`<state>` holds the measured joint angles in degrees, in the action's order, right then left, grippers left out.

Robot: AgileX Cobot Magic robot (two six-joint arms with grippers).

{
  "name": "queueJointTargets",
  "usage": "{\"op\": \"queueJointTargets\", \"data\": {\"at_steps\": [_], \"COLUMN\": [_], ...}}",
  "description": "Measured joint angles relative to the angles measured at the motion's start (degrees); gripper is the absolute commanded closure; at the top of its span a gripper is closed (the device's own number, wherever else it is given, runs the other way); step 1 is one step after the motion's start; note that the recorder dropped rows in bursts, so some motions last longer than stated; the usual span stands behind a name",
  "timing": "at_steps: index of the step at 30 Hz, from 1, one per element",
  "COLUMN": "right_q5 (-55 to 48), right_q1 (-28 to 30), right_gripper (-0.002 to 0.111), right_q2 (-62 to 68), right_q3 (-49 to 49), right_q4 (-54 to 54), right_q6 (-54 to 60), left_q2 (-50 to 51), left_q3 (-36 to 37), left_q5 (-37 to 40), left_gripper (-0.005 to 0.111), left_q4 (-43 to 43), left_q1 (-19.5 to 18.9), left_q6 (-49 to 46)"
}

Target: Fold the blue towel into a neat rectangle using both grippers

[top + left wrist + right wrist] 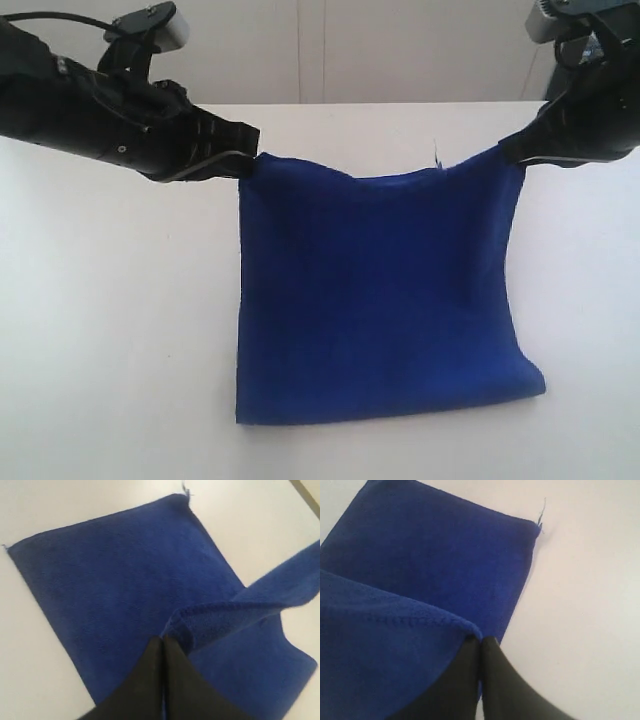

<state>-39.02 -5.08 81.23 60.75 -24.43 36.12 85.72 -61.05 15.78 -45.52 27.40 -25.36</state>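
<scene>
The robot's right gripper should release the blue towel's raised corner on the flat layer's far corner with the loose thread (435, 160) (536, 526).
The blue towel (380, 300) hangs as a sheet between my two grippers, its lower fold resting on the white table. My left gripper (255, 158) is shut on the towel's upper left corner. My right gripper (505, 150) is shut on the upper right corner. In the left wrist view the black jaws (162, 639) pinch a hemmed edge of the towel (125, 590), with the lower layer lying flat beneath. In the right wrist view the jaws (480, 640) pinch the hemmed corner of the towel (380, 645); the flat layer's far corner trails a loose thread (541, 510).
A white table (110, 350) surrounds the towel on all sides. A pale wall (400, 50) stands behind the table's far edge. Both black arms reach in from the upper corners of the exterior view.
</scene>
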Motion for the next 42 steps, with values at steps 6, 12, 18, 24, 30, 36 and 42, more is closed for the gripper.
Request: {"op": "queueJointTargets", "data": {"at_steps": [6, 12, 18, 24, 30, 36, 42], "right_q5": [7.9, 10.3, 11.0, 11.6, 11.5, 11.7, 16.8], "right_q1": [0.0, 0.0, 0.0, 0.0, 0.0, 0.0, 0.0], "right_gripper": [0.108, 0.108, 0.108, 0.108, 0.108, 0.108, 0.108], "right_q2": [4.8, 8.3, 12.0, 18.7, 23.6, 26.8, 33.0], "right_q3": [0.0, 2.3, 7.9, 12.9, 17.6, 20.6, 20.9], "right_q4": [0.0, 0.0, -0.2, -0.5, -0.9, -1.8, -2.8], "right_q6": [-1.5, -1.8, -2.5, -2.9, -3.1, -3.1, -3.2], "left_q2": [4.7, 8.1, 11.3, 16.1, 18.3, 21.5, 27.8], "left_q3": [-0.3, -5.6, -9.0, -12.3, -16.1, -18.6, -21.8], "left_q5": [-4.8, -5.9, -7.8, -8.8, -9.0, -9.2, -10.4], "left_gripper": [0.107, 0.107, 0.107, 0.107, 0.107, 0.107, 0.107], "left_q4": [-1.0, -1.4, -2.4, -2.8, -2.8, -2.8, -2.9], "left_q1": [-0.8, -0.8, -0.9, -2.1, -3.6, -5.6, -5.8], "left_q6": [0.0, 0.0, 0.0, 0.0, 0.0, 0.0, 0.0]}}
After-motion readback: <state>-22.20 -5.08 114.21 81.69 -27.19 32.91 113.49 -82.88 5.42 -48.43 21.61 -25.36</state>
